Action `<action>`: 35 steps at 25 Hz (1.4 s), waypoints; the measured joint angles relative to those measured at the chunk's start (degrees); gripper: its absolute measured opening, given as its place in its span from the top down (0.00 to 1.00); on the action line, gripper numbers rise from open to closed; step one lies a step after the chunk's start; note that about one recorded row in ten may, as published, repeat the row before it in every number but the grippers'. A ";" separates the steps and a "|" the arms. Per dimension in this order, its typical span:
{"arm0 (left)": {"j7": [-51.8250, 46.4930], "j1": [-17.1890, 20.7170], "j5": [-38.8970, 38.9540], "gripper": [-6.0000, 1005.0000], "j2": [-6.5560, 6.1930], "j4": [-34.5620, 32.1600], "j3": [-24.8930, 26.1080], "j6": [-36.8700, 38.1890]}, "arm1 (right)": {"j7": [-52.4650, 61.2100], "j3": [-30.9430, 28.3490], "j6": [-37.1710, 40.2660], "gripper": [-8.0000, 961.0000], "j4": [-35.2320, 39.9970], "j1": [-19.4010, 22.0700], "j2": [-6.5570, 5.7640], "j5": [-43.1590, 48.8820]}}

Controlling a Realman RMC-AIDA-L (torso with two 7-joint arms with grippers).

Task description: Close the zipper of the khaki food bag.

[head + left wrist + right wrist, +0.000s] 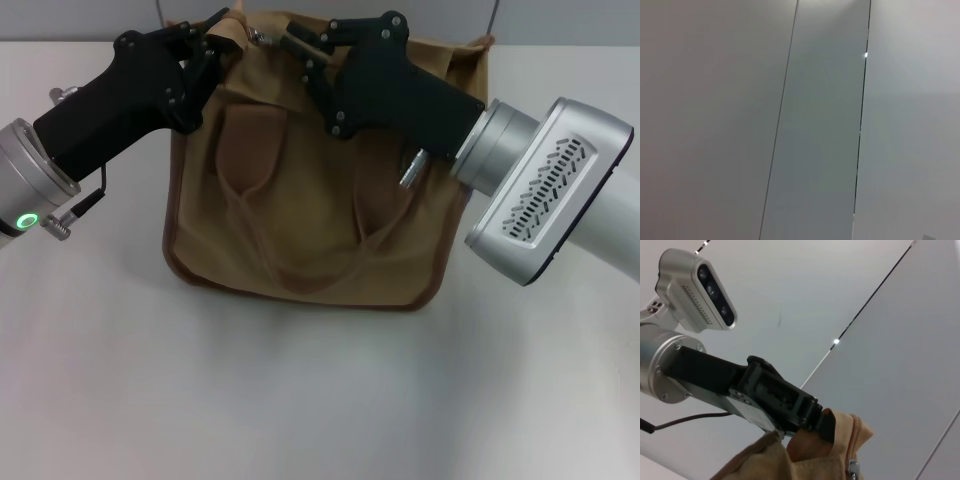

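Note:
The silver pull of the zipper lies beyond the closed fingers of the robot's right gripper, so next the right gripper opens, reaches closer to the left gripper and grips the pull (264,39).
The khaki food bag (300,210) stands mid-table with one looped handle hanging down its front. My left gripper (215,42) is shut on the bag's top left corner; the right wrist view shows its black finger (822,422) clamped on the tan fabric (845,440). My right gripper (297,42) is at the bag's top edge, its fingers closed together at the zipper's small silver pull (262,37). The pull also shows in the right wrist view (853,469). The zipper line itself is mostly hidden behind the top edge and both grippers. The left wrist view shows only wall panels.
The pale table (300,400) spreads in front of the bag. The right arm's silver forearm (545,190) hangs over the bag's right side. A wall (560,20) rises just behind the bag.

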State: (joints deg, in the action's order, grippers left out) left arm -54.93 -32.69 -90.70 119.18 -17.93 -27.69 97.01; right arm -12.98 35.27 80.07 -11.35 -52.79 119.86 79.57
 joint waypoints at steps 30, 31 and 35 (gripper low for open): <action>-0.06 -0.05 -0.02 0.94 -0.01 0.05 0.02 0.17 | 3.19 -1.52 -5.04 0.61 -0.17 -2.80 0.03 1.76; -0.07 -0.06 -0.01 0.94 -0.01 0.06 0.02 0.21 | 3.14 -1.53 -4.93 0.59 -0.16 -2.80 0.03 1.76; -0.09 -0.09 0.00 0.94 0.01 0.09 0.00 0.40 | 2.78 -1.53 -4.28 0.57 -0.16 -2.53 0.02 1.83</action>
State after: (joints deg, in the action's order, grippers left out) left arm -55.02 -32.78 -90.69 119.18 -17.84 -27.69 97.41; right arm -10.20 33.74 75.79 -11.52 -55.32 119.88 81.40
